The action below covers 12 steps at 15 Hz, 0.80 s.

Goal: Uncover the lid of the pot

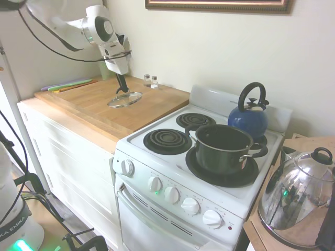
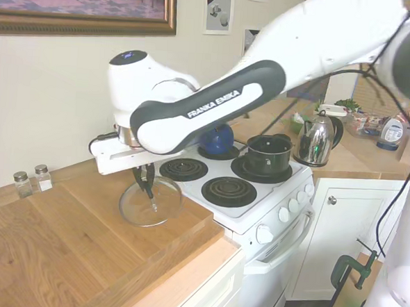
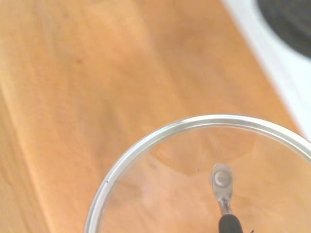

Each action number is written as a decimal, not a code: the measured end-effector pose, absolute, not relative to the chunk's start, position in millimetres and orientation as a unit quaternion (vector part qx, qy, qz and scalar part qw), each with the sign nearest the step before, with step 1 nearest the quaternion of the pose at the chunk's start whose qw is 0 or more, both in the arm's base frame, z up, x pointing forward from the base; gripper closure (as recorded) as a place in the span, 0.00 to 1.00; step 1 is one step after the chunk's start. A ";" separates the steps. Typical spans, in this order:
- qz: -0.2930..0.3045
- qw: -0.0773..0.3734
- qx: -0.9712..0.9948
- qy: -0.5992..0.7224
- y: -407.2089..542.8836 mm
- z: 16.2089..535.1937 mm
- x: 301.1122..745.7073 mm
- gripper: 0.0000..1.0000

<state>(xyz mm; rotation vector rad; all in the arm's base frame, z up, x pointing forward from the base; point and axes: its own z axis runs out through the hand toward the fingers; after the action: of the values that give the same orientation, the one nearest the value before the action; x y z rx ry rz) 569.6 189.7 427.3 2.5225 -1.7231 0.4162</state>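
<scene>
The robot's gripper should set the glass lid down and release it on the wooden counter [image 1: 126,108], between the stove and the coloured boards. The lid now hangs low over the counter.
The dark pot [image 1: 222,148] stands uncovered on the stove's front right burner, also seen in the second exterior view [image 2: 268,152]. The clear glass lid [image 1: 124,99] with its metal rim hangs low over the wooden counter [image 1: 94,107], left of the stove. My gripper [image 1: 121,87] is shut on the lid's black handle from above. In the second exterior view the gripper [image 2: 146,181] holds the lid [image 2: 150,202] slightly tilted; whether its rim touches the wood I cannot tell. The wrist view shows the lid [image 3: 146,141] over the wood.
A blue kettle [image 1: 248,117] sits on the back right burner, and a chrome kettle [image 1: 298,201] on the side table at right. Two small shakers [image 1: 151,80] stand by the wall. Coloured boards [image 1: 68,83] lie at the counter's back left.
</scene>
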 end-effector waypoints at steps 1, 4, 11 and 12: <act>0.129 0.033 0.819 -0.558 194.1 419.3 578.4 1.00; 0.124 0.039 0.820 -0.557 202.9 407.6 591.4 1.00; 0.116 0.056 0.818 -0.561 197.5 379.6 603.6 1.00; 0.116 0.057 0.818 -0.561 198.5 379.2 604.4 0.00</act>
<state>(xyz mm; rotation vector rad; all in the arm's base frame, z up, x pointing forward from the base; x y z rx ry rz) 604.4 198.5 379.2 2.4793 -1.7009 0.3514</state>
